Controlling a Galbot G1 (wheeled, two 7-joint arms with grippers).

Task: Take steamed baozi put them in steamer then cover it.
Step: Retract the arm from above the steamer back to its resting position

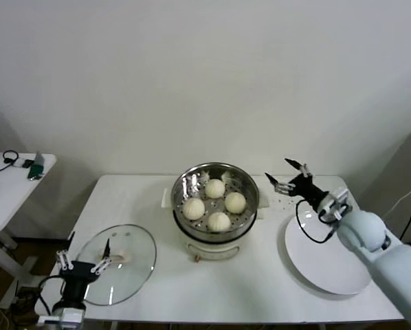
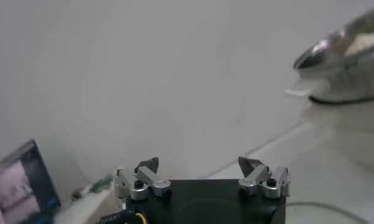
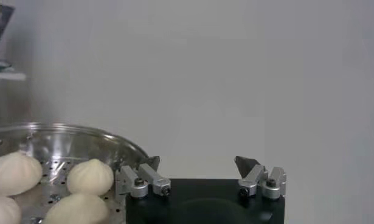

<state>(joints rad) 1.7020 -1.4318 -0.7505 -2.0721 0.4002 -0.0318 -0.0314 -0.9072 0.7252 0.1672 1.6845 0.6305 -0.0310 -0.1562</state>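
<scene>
The steamer needs covering, so the cream handle (image 1: pixel 122 257) in the middle of the glass lid is the next place my left gripper should go to and close.
Several cream-white baozi (image 1: pixel 194 208) lie inside the steamer (image 1: pixel 250 180), a shiny steel basket on a cream pot base in the middle of the white table. The cover (image 1: pixel 133 258), a clear glass lid with a cream handle, lies flat on the table at the front left. My left gripper (image 1: pixel 84 261) hovers open over the lid's near edge and holds nothing. My right gripper (image 1: pixel 280 172) stands open and empty just right of the steamer. In the right wrist view the gripper (image 3: pixel 199 163) is beside the steamer's rim (image 3: pixel 71 131), with baozi (image 3: pixel 89 176) inside. The left wrist view shows the open gripper (image 2: pixel 199 165) and the steamer (image 2: pixel 345 49) farther off.
An empty flat white plate (image 1: pixel 326 258) lies at the front right, under my right forearm. A small side table (image 1: pixel 13 185) with cables and devices stands left of the main table. A white wall closes the back.
</scene>
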